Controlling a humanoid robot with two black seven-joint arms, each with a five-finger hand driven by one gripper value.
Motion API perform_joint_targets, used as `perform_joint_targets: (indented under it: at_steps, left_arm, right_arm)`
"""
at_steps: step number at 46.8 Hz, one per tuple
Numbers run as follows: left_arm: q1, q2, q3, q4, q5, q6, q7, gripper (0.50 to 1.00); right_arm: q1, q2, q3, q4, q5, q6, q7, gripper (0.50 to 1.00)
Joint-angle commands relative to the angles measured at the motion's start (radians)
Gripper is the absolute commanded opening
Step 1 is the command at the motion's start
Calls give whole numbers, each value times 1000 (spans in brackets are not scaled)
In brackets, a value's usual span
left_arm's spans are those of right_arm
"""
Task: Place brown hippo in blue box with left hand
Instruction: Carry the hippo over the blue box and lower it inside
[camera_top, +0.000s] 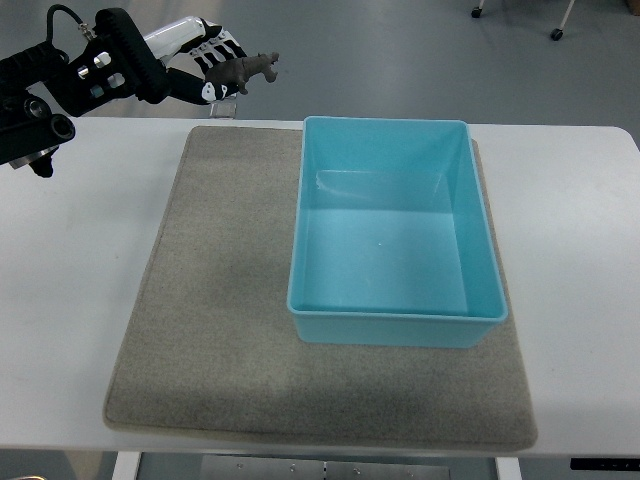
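Observation:
I will use my left gripper to let the brown hippo go at about the middle of the blue box's bottom (403, 238). The hippo is held beyond the table's far edge.
My left hand (222, 72) is raised at the upper left, beyond the table's far edge, its fingers shut on the brown hippo (248, 70). The hippo's head points right, sticking out past the fingertips. The blue box (395, 310) stands open and empty on the right half of the grey mat (210, 300), to the right of and nearer than the hand. My left arm (70, 85) comes in from the left edge, black with white finger segments.
The white table (70, 280) carries the mat and the box. Grey floor lies beyond the far edge, with chair castors (556, 33) at the top right.

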Motion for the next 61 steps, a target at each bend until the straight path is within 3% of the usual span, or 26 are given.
perform_joint_targets:
  at_steps: [1,35,61]
  left_arm:
    - [-11,-41,-16,-4,0,-3,-1,500]
    - [81,-391,-18,8,39,-50,-2,500]
    - [114,-443,71,31,97,-52,-1,500]
  right_arm:
    - [0,0,0,0,1,0,0,936]
    - [0,0,0,0,1,0,0,936]
    - [0,0,0,0,0,0,0,936]
